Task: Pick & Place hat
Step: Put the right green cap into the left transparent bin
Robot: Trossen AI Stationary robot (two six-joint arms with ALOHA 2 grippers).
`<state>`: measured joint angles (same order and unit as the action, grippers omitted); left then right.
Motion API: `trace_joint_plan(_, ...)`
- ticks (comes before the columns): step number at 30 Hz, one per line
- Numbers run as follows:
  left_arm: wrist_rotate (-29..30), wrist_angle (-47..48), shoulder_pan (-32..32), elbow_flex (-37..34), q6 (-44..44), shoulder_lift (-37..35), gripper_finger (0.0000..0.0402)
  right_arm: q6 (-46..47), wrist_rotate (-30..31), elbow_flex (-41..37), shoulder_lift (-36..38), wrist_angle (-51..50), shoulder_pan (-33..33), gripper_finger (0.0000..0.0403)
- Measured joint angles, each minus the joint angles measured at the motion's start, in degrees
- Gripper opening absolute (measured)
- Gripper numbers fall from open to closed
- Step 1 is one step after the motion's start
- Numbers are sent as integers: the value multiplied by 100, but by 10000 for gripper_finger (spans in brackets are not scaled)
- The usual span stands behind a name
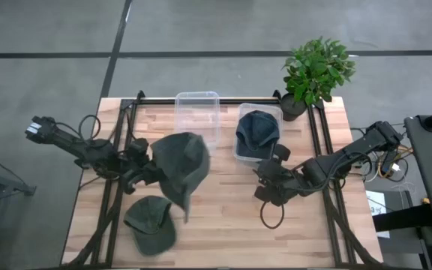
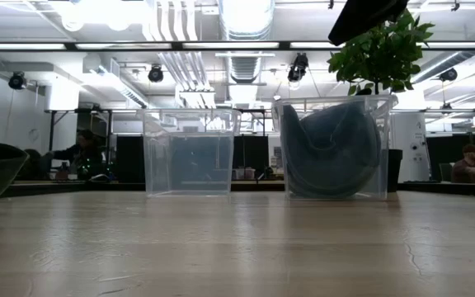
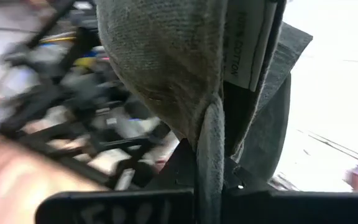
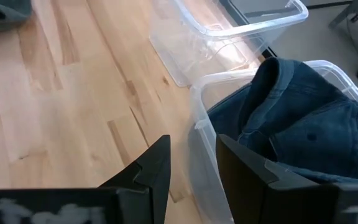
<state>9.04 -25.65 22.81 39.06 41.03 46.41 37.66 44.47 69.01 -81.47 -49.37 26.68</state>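
Next, my left gripper releases the olive-green cap inside the empty clear bin (image 1: 200, 119), next to the bin of the dark blue cap.
My left gripper (image 1: 153, 174) is shut on an olive-green cap (image 1: 180, 168), which it holds over the table's left-middle. The left wrist view fills with that cap (image 3: 166, 56), its inside label showing. A second green cap (image 1: 150, 223) lies on its crown's open side near the near-left corner. A dark blue cap (image 1: 258, 132) sits inside the right clear bin (image 1: 276, 112); the left clear bin (image 1: 197, 101) holds nothing. My right gripper (image 1: 270, 182) is open, just on the near side of the blue cap's bin (image 4: 199, 134). My left gripper pinches a thin edge of the green cap (image 3: 210, 155) between its two fingers, and the edge runs straight back between them. The cap stands out beyond the fingers with its inside and label turned to the wrist camera. In the high view it looks lifted off the table.
A potted plant (image 1: 315, 69) stands at the far-right corner behind the bins. Black frame rails (image 1: 122, 142) run along both table sides. In the low view both bins (image 2: 190, 153) stand side by side at the far side, with bare wood in front.
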Motion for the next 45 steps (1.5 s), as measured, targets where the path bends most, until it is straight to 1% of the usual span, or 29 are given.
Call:
trace_joint_plan(4,-672,-582,2,1,-489,4,4,-16,2,-61,0,3,-4,126)
trace_joint_plan(9,-723,-705,-1,1,-668,10,4,246,2,-202,0,23,-7,132)
trace_joint_plan(11,-606,-684,-2,0,-662,35,4,379,2,-263,0,27,-4,132)
trace_joint_plan(13,-75,-635,4,1,-545,81,4,539,2,-303,0,24,-7,130)
trace_joint_plan(15,771,-402,0,1,-310,142,4,616,4,-327,0,25,-7,127)
trace_joint_plan(18,2156,283,-9,1,129,270,4,607,20,-318,0,27,-7,123)
trace_joint_plan(20,2840,785,-53,1,490,343,4,551,52,-283,0,42,-7,121)
trace_joint_plan(22,3244,1192,-142,1,872,399,4,567,49,-256,26,40,-7,121)
trace_joint_plan(25,3440,1438,-352,1,1269,483,4,309,46,-169,59,52,-3,124)
trace_joint_plan(29,3404,1704,-777,124,1301,590,4,-225,-29,-76,186,238,-2,129)
trace_joint_plan(30,3396,1848,-919,181,1306,628,4,-432,-133,-78,253,362,-4,130)
trace_joint_plan(32,3262,2235,-1237,327,1390,706,4,-909,-539,-101,403,718,-10,132)
trace_joint_plan(35,2789,3048,-1811,680,1581,865,4,-1694,-1273,-195,682,1386,-11,134)
trace_joint_plan(37,2488,3651,-2184,936,1629,980,4,-2079,-1614,-266,878,1831,-4,134)
trace_joint_plan(41,1965,4579,-2971,1350,1643,1198,4,-2137,-1709,-345,1215,2019,-6,128)
trace_joint_plan(45,1198,4613,-3654,1486,1558,1392,4,-2119,-1711,-441,1394,2025,-4,123)
